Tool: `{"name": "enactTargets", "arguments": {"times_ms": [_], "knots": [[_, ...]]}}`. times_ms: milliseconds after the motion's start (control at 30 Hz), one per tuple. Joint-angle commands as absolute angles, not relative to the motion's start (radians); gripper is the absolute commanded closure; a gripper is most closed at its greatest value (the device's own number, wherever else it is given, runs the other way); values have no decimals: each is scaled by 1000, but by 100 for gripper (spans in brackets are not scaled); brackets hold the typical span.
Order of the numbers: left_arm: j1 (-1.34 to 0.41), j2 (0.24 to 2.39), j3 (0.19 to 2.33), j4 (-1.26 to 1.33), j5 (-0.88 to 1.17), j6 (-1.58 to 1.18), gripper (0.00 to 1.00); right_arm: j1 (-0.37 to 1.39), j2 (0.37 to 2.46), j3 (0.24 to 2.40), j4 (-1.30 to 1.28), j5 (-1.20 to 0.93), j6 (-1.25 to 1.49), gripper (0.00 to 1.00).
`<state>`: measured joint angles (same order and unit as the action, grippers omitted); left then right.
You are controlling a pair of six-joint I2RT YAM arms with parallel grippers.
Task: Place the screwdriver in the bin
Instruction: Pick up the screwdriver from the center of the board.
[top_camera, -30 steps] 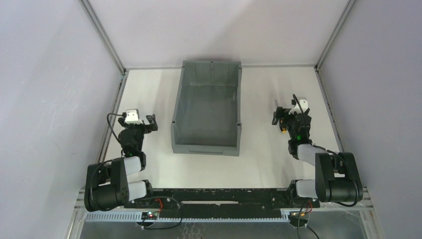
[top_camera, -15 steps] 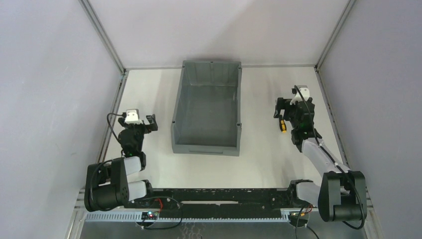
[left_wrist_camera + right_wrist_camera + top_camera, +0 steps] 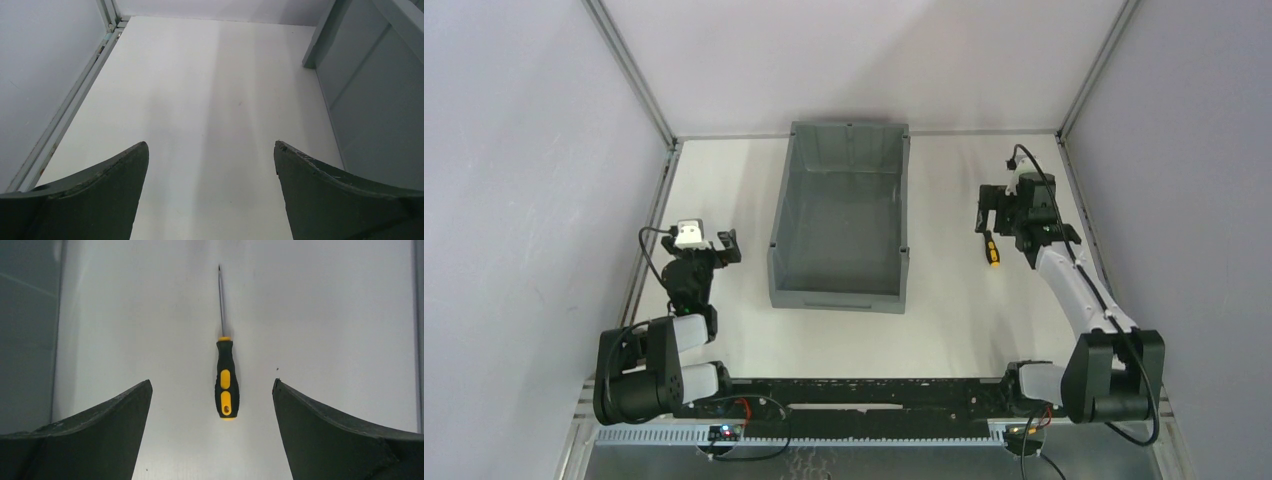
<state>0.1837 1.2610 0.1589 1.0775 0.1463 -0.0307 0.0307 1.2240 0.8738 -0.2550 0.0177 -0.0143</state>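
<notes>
I move my right gripper down to the screwdriver next and close it on the rear half of its handle (image 3: 992,253) (image 3: 226,388), around the yellow patches.
The screwdriver (image 3: 991,251), with a yellow and black handle, lies on the white table right of the grey bin (image 3: 786,212). In the right wrist view the screwdriver (image 3: 227,385) lies lengthwise between my fingers, shaft pointing away. My right gripper (image 3: 211,382) is open and empty, hovering above the handle end and not touching it. It sits over the shaft in the top view (image 3: 994,218). My left gripper (image 3: 211,143) is open and empty above bare table left of the bin; it also shows in the top view (image 3: 724,245).
The bin's outer wall shows at the right of the left wrist view (image 3: 370,100) and at the left edge of the right wrist view (image 3: 25,315). Metal frame rails (image 3: 1076,205) and purple-grey walls enclose the table on three sides.
My right arm has stretched out, carrying the gripper toward the back of the table, over the screwdriver. The screwdriver and the left arm have not moved.
</notes>
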Motion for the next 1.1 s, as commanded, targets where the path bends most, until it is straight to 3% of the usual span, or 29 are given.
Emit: {"name": "enactTargets", "arguments": {"times_ms": [0,700,1067], "knots": [[183,1262,131,1184,161,-46,0,37,1289,961,-445,24,18,0],[183,1262,132,1185,162,-46,0,36,1671,1197,-676,26,33,1],[182,1262,131,1185,160,-45,0,31,1764,1217,-690,42,36,8]]}}
